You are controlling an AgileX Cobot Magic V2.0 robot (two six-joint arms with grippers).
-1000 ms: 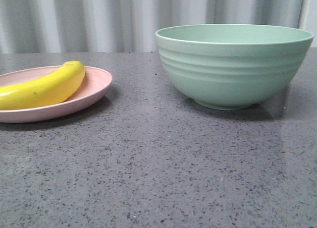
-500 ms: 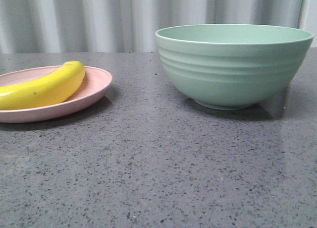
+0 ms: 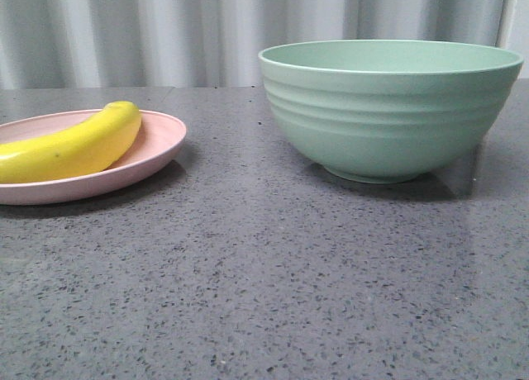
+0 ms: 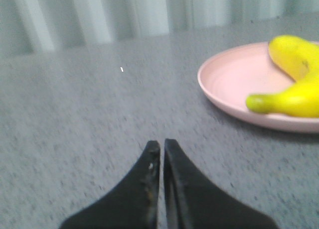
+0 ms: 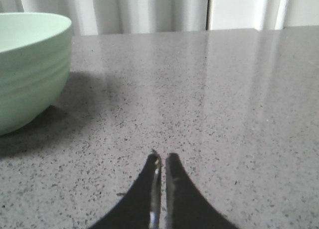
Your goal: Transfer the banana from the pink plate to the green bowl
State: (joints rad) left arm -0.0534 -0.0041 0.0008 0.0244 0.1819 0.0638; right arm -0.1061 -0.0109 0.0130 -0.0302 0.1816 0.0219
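Next, my left gripper goes to the yellow banana's middle (image 3: 71, 151) (image 4: 309, 82), over the pink plate, and closes there.
The yellow banana (image 3: 70, 146) lies on the pale pink plate (image 3: 157, 144) at the left of the grey table; both also show in the left wrist view, the banana (image 4: 294, 84) on the plate (image 4: 229, 79). The ridged mint-green bowl (image 3: 388, 107) stands upright at the right and looks empty; its side shows in the right wrist view (image 5: 27, 64). My left gripper (image 4: 162, 144) is shut and empty, low over the table, short of the plate. My right gripper (image 5: 162, 157) is shut and empty, low over the table beside the bowl. Neither gripper shows in the front view.
The grey speckled tabletop (image 3: 264, 273) stretches between plate and bowl and toward the front. A pale corrugated wall (image 3: 207, 33) stands behind the table's far edge.
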